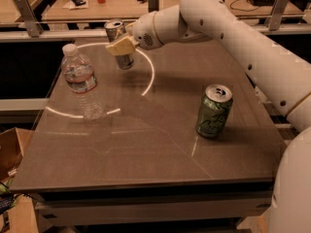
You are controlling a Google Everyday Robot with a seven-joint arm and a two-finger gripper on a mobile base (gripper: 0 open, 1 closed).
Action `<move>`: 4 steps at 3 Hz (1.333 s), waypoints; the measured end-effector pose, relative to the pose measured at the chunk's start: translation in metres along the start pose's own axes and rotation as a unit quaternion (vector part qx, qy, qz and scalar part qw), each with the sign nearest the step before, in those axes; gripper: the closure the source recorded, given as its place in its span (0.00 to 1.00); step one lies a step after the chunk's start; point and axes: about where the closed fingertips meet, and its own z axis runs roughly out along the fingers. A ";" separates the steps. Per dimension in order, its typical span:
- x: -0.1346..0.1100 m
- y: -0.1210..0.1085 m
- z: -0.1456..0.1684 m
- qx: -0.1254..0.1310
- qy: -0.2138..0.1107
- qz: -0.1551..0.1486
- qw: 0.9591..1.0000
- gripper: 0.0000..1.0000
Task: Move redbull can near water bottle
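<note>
My gripper has the redbull can, now near the table's far edge, to place. I need to set it down with my gripper on the brown table (103,86), close behind the water bottle.
The redbull can (115,31), slim and silver-grey, is near the table's far edge, tilted a little. My gripper (123,46) is shut on it, with a tan finger (120,46) across its middle. The arm reaches in from the right. The water bottle (80,79), clear with a white cap and pale label, stands upright at the left of the table, to the left of the can and nearer the front, with a gap between them. I cannot tell whether the can's base touches the table.
A wider green can (214,110) stands upright right of centre on the brown table (146,149). A bright ring of light lies on the table around the bottle. A metal rail (58,33) runs behind the far edge. A cardboard box (12,149) sits at the left on the floor.
</note>
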 end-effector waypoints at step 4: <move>-0.012 0.069 0.022 -0.108 -0.064 0.053 0.991 1.00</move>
